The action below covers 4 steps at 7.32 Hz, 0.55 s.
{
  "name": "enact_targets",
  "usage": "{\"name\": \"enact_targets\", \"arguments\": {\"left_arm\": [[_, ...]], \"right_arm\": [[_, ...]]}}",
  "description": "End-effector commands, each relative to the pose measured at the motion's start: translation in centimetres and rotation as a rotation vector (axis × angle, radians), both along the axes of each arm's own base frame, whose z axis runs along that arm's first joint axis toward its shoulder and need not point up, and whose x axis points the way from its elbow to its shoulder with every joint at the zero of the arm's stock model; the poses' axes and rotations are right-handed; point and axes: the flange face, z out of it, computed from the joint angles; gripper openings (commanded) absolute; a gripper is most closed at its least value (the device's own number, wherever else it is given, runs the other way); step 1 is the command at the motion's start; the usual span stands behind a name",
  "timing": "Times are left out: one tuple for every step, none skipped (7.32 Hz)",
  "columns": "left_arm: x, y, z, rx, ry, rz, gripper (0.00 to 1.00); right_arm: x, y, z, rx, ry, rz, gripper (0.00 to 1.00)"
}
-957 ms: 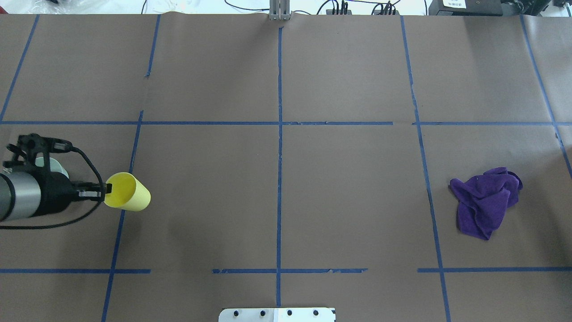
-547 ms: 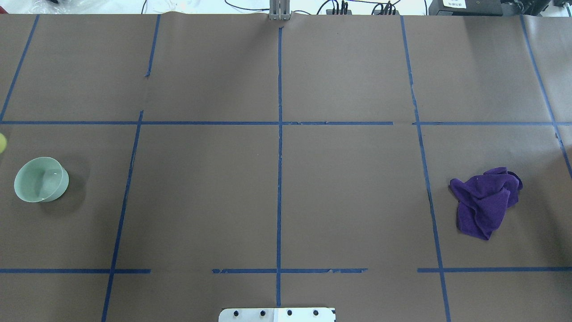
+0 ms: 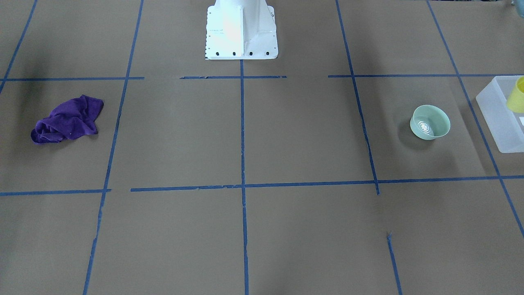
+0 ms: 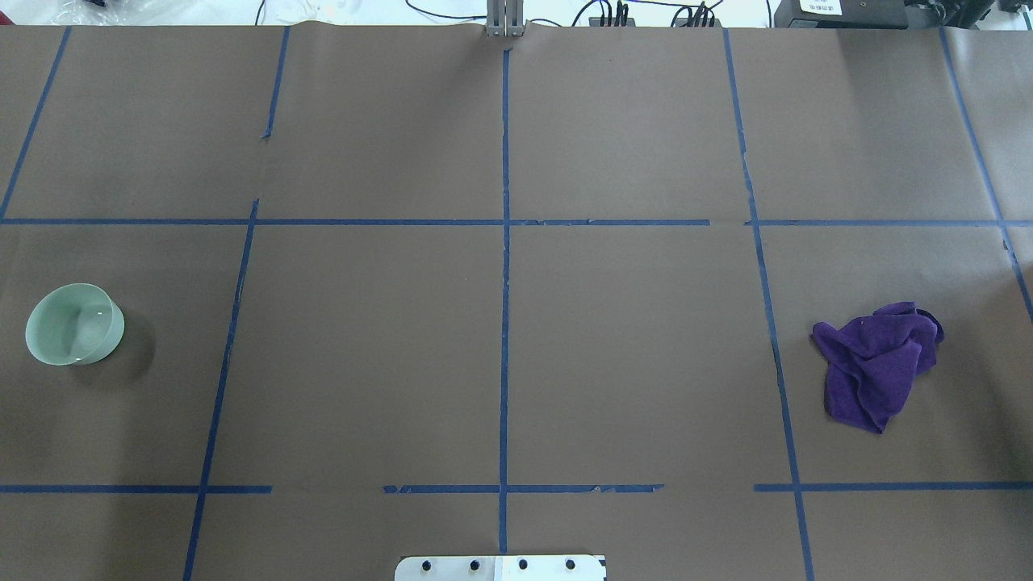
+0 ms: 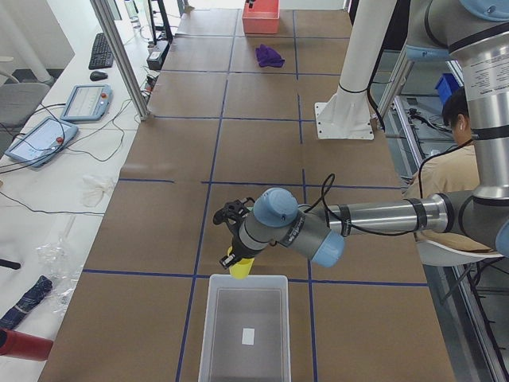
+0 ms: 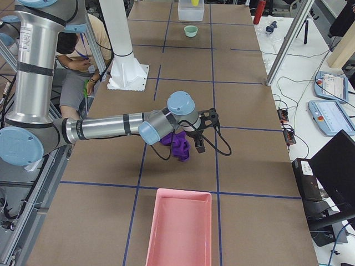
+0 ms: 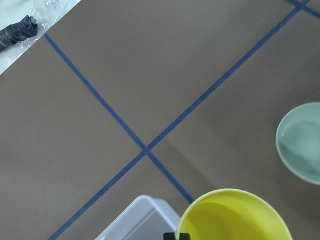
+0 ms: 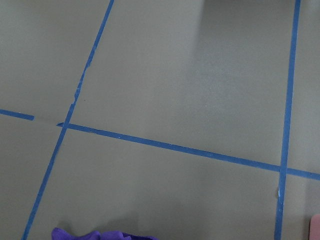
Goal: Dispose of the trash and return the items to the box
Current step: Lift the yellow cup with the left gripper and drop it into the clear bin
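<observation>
The robot's left gripper needs to let go of the yellow cup in the frosted white box's near corner point(image 3: 513, 96), on the side of the mint-green bowl.
The yellow cup point(image 3: 516, 95) hangs in my left gripper point(image 5: 235, 256), held by its rim over the near end of the frosted white box point(image 3: 497, 119) at the table's left end. It fills the bottom of the left wrist view point(image 7: 232, 216), with the box corner point(image 7: 140, 220) below it. The mint-green bowl point(image 4: 74, 323) stands upright on the table beside the box, apart from it. My right gripper point(image 6: 198, 147) hovers high up and to the right of a crumpled purple cloth point(image 4: 878, 363). I cannot tell whether it is open or shut.
A pink bin point(image 6: 178, 233) stands at the table's right end, past the cloth. The white robot base point(image 3: 240, 28) is at the table's middle back edge. Blue tape lines grid the brown table cover.
My left arm has carried the yellow cup left, out of the overhead view. The green bowl, hidden behind the arm before, now shows. The cloth has not moved.
</observation>
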Motion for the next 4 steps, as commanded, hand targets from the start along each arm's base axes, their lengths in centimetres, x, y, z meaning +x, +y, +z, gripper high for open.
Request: {"name": "enact_targets", "arguments": {"left_arm": [[-0.9, 2.1, 5.7, 0.019, -0.017, 0.009, 0.0], [-0.8, 2.4, 6.2, -0.009, 0.007, -0.036, 0.0], [-0.8, 2.9, 7.0, -0.022, 0.03, -0.074, 0.0], [-0.2, 4.3, 8.2, -0.043, 0.072, -0.056, 0.0]], "right_arm": [[-0.2, 0.0, 0.0, 0.001, 0.0, -0.006, 1.0], [-0.2, -0.1, -0.1, 0.003, 0.0, -0.006, 1.0], [-0.2, -0.1, -0.1, 0.003, 0.0, -0.006, 1.0], [-0.2, -0.1, -0.1, 0.004, 0.005, -0.002, 1.0]]}}
